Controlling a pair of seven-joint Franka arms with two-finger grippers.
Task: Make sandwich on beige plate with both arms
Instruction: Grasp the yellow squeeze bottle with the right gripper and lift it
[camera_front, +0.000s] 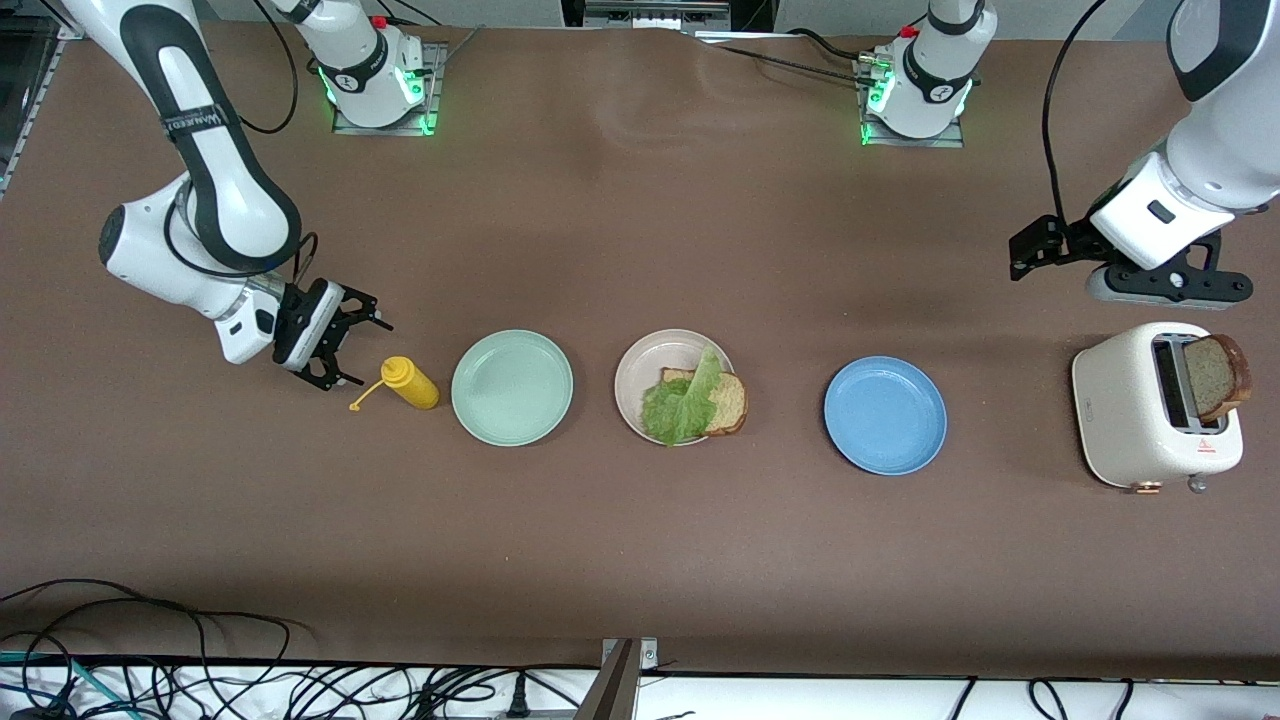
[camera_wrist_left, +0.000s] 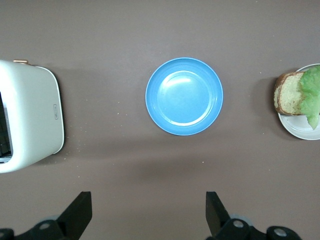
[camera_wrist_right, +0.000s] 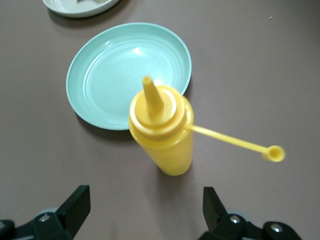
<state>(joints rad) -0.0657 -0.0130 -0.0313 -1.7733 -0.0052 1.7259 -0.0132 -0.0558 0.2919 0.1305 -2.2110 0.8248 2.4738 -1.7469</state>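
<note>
My right gripper is to grab the yellow squeeze bottle around its body (camera_front: 417, 386) (camera_wrist_right: 172, 156) next, just below the strap of its hanging cap.
The beige plate (camera_front: 640, 372) sits mid-table and holds one slice of brown bread (camera_front: 730, 404) with a ruffled lettuce leaf (camera_front: 683, 408) lying over it. The left wrist view catches the plate's (camera_wrist_left: 300, 131) edge, the bread (camera_wrist_left: 287, 94) and the lettuce (camera_wrist_left: 311, 90). A second bread slice (camera_front: 1218, 375) sticks up out of the toaster (camera_front: 1125, 410). My left gripper (camera_front: 1168, 288) hangs open and empty over the table beside the toaster (camera_wrist_left: 30, 115); its fingers (camera_wrist_left: 80, 212) are spread wide. My right gripper (camera_front: 350, 345) is open and empty, low beside the yellow bottle (camera_front: 412, 384).
A mint green plate (camera_front: 512, 387) lies between the bottle and the beige plate. A blue plate (camera_front: 885, 415) lies between the beige plate and the toaster. The yellow squeeze bottle (camera_wrist_right: 162, 127) stands uncapped, its cap (camera_wrist_right: 274, 153) hanging on a strap. Cables run along the table's near edge.
</note>
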